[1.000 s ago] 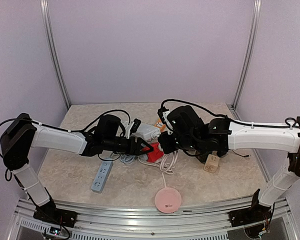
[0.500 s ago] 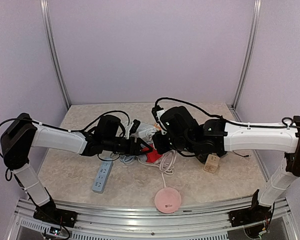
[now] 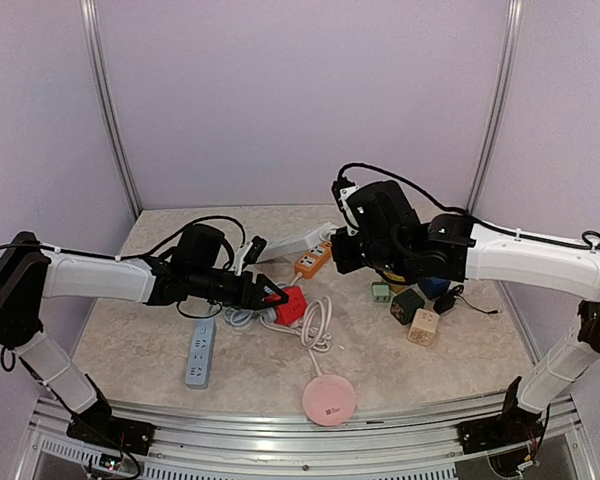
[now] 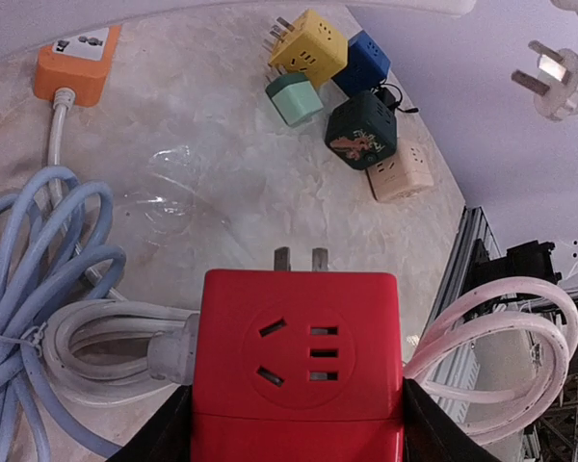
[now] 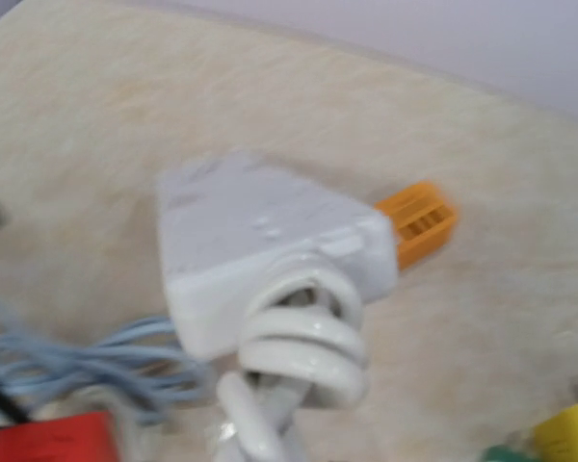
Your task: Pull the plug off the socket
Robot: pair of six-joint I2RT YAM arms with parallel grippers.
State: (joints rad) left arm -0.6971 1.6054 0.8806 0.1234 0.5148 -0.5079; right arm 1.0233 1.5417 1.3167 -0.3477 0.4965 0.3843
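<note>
The white strip will go down from my right gripper on the table [image 3: 361, 242] [image 5: 532, 258] between the orange strip and the coloured cube sockets.
My left gripper [image 4: 297, 428] is shut on the red cube socket [image 4: 299, 356], its black fingers [image 4: 169, 433] pressing both sides. The socket's front face has outlet holes, with two metal prongs at its far edge. In the top view this gripper [image 3: 275, 297] holds the red socket [image 3: 292, 304] low over the table. A white plug [image 4: 557, 75] with bare prongs hangs in the air at the upper right, held by my raised right gripper [image 3: 337, 255]. The right wrist view is blurred: a white block with coiled cord [image 5: 270, 260] fills it, and no fingers show.
A pale plug with white cord [image 4: 173, 346] sits at the red socket's left side. Blue cable bundle [image 4: 39, 250], orange strip [image 3: 313, 262], white strip [image 3: 305, 240], grey strip [image 3: 204, 350], pink disc [image 3: 330, 400]. Coloured cube sockets [image 3: 410, 305] lie at the right.
My right gripper has pulled up and to the right, away from the red socket, taking the white plug with it. The left gripper still holds the socket, shifted slightly left.
</note>
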